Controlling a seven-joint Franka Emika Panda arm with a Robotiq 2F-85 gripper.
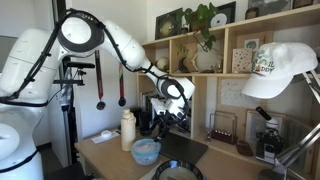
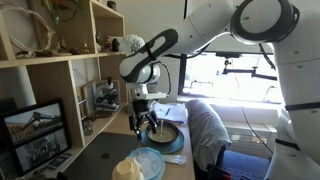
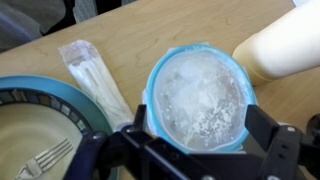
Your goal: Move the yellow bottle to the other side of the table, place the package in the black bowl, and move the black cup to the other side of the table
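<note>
Next, I will move my gripper to the package's middle (image 1: 148, 173) (image 3: 102, 89), between the light-blue bowl and the black bowl, and close it there.
My gripper (image 3: 200, 135) is open and empty, its two dark fingers hanging above the light-blue bowl (image 3: 197, 95). It also shows in both exterior views (image 1: 163, 122) (image 2: 140, 124), hovering over the table. The package (image 3: 90, 70), a clear wrapper with utensils inside, lies flat on the wood to the left of the blue bowl. The black bowl (image 3: 30, 125), on a teal plate and with a fork in it, sits at the lower left of the wrist view. The yellow bottle (image 3: 285, 45) (image 1: 128, 128) stands beside the blue bowl. I can make out the black cup behind and to the right of the yellow bottle in the first exterior view.
A closed dark laptop (image 1: 185, 148) lies on the table next to the blue bowl (image 1: 146, 150). Wooden shelves (image 1: 225, 60) with plants and small things stand close behind the table. A white cap (image 1: 280, 70) hangs in the foreground.
</note>
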